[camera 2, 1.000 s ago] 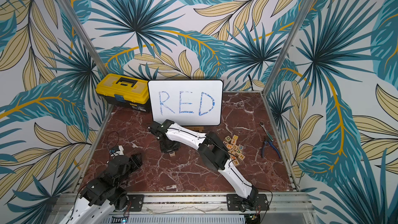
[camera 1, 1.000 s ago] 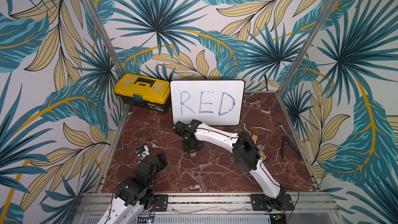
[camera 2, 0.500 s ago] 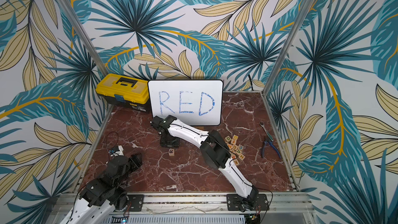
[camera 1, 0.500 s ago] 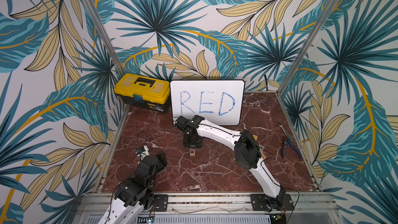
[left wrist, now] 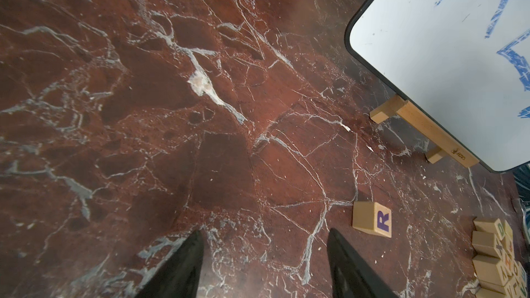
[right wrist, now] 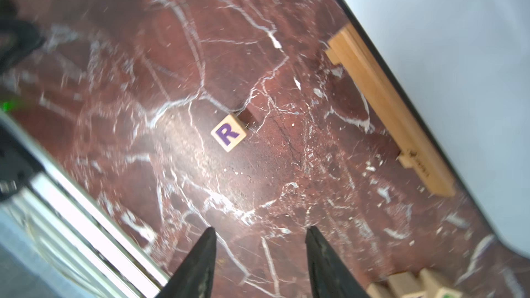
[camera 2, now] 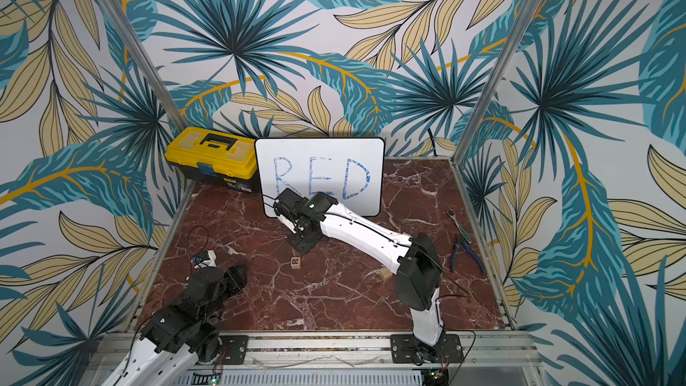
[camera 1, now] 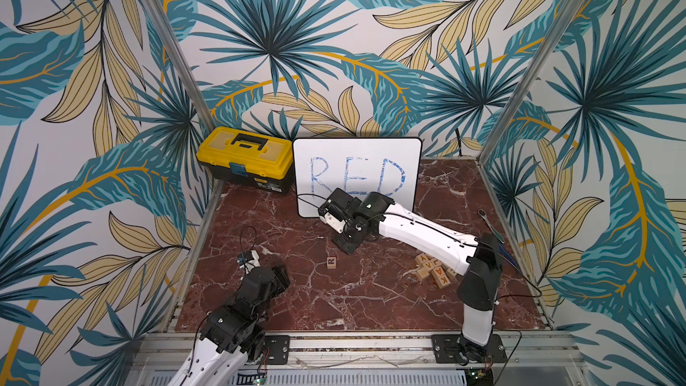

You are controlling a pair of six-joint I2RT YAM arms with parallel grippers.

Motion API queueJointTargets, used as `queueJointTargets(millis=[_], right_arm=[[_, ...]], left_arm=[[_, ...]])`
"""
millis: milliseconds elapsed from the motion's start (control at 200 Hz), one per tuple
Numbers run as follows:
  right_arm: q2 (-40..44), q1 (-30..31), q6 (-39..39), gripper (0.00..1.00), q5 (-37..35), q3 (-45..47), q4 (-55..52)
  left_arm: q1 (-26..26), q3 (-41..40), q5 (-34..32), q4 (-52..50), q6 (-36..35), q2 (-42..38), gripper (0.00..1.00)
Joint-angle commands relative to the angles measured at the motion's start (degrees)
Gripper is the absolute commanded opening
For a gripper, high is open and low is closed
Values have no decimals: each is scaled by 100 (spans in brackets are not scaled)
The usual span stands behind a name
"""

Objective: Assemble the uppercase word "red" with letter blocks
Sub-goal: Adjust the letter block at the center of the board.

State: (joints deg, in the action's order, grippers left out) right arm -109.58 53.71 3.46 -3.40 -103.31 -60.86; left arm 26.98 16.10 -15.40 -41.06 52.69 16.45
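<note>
The R letter block lies alone in the middle of the table. Next, I move my right gripper to it and close on the block's opposite sides (camera 1: 331,263) (right wrist: 228,133) beside the purple R.
The R letter block (camera 1: 331,262) (camera 2: 295,262), a pale wooden cube with a dark purple R on top, lies alone mid-table. My right gripper (camera 1: 346,246) (camera 2: 304,245) hangs just behind it, open and empty; its wrist view shows the R block (right wrist: 229,132) well ahead of the spread right gripper (right wrist: 259,229). My left gripper (camera 1: 278,278) (left wrist: 263,232) rests low at the front left, open, with bare marble between its fingers and the R block (left wrist: 372,219) off to one side. The remaining letter blocks sit in a pile (camera 1: 434,271) (left wrist: 499,259) under the right forearm; one looks like a green D.
A whiteboard (camera 1: 356,165) with RED in blue leans on wooden feet behind the right gripper. A yellow toolbox (camera 1: 245,157) stands at the back left. Pliers (camera 2: 466,254) and a ratchet wrench (camera 2: 458,224) lie along the right edge. A small white cabled part (camera 1: 249,256) sits on the left arm's wrist.
My right gripper opened, let go of the R block and drew back from it toward the whiteboard. The block stays on the marble. The left arm has not moved.
</note>
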Motion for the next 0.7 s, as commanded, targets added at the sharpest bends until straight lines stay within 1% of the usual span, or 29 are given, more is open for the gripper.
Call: queueJointTargets(millis=[0, 125, 245, 366, 696], right_arm=[[-330, 17, 1394, 52, 380, 415, 487], [-511, 31, 1681, 52, 783, 669, 944], [-808, 38, 1904, 52, 630, 529, 878], [-966, 66, 2152, 52, 622, 472, 860], [-1436, 69, 2009, 52, 726, 201, 1124]], left_arm=[[-26, -127, 2, 83, -121, -16, 69], [-26, -189, -82, 45, -40, -106, 69], [-26, -177, -109, 37, -29, -98, 69], [-26, -177, -161, 43, -4, -67, 69], [-26, -168, -183, 28, 10, -67, 69]])
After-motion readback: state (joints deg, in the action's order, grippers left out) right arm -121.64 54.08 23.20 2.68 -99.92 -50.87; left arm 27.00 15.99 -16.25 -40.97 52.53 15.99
